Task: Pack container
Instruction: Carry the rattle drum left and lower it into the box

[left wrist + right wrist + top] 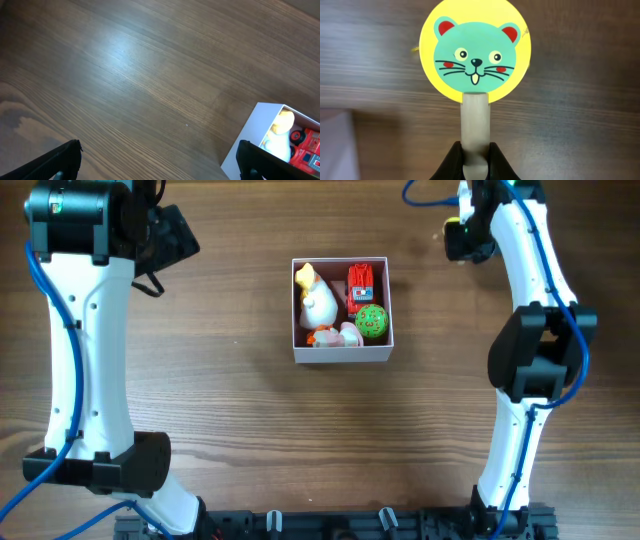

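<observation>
Next, I release the yellow paddle from my right gripper in the container [340, 303] between the white duck toy and the red toy.
The container [340, 355], a square white box with a pink inside, stands mid-table. It holds a white duck toy [317, 302], a red toy [361, 284], a green ball [371, 321] and a small pink piece [345, 333]. My left gripper [180, 240] is open and empty above bare wood to the container's far left. In the left wrist view [157, 152] the container's white wall [250, 135] sits by the right finger. My right gripper [460, 235] is far right of the container, shut [476, 152] on the pale handle of a yellow paddle with a teal mouse face [475, 55].
The table is dark wood all round the container. The arms' white links stand at the left [90, 350] and right [530, 340] sides. A black rail [330, 525] runs along the near edge.
</observation>
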